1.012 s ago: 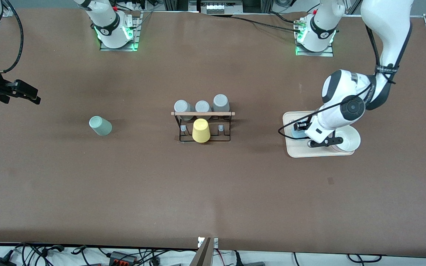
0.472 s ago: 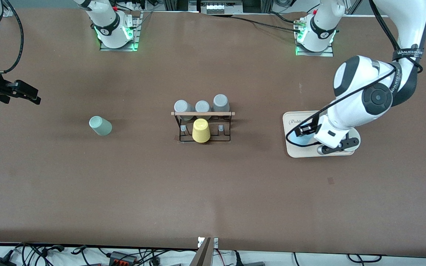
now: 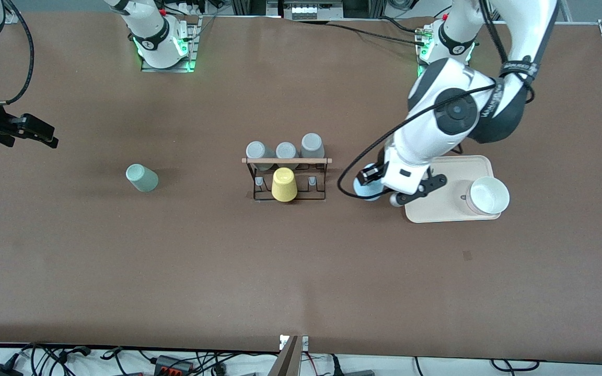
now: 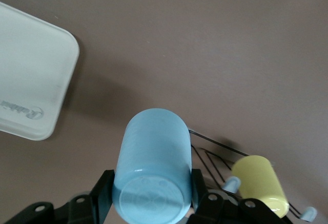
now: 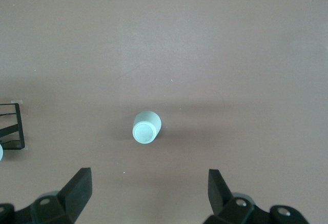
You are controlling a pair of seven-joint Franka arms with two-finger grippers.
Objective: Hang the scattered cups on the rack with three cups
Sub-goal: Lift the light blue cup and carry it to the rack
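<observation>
My left gripper should release the light blue cup onto the rack's empty peg [image 3: 311, 184] [image 4: 231, 184], the one that is closest to the cream tray. The cup is held between tray and rack now.
My left gripper [image 3: 377, 184] is shut on the light blue cup [image 3: 362, 192] and holds it in the air between the cream tray and the rack [image 3: 286, 177]. In the left wrist view the blue cup [image 4: 152, 175] sits between both fingers [image 4: 102, 198], its base toward the camera. The black wire rack has a wooden rod on top and a yellow cup [image 3: 284, 184] on its middle peg. The mint-green cup [image 3: 141, 177] lies on the table toward the right arm's end. My right gripper [image 3: 39, 133] is open and empty, high above that mint-green cup [image 5: 146, 127].
Three grey cups [image 3: 286, 150] stand in a row against the rack, farther from the front camera. The cream tray [image 3: 450, 177] toward the left arm's end holds a white mug [image 3: 487, 196]. The rack's wires [image 4: 215, 155] and yellow cup [image 4: 259, 183] show close to the left gripper.
My left arm has lifted the blue cup off the cream tray and carried it toward the rack. The right arm has not moved.
</observation>
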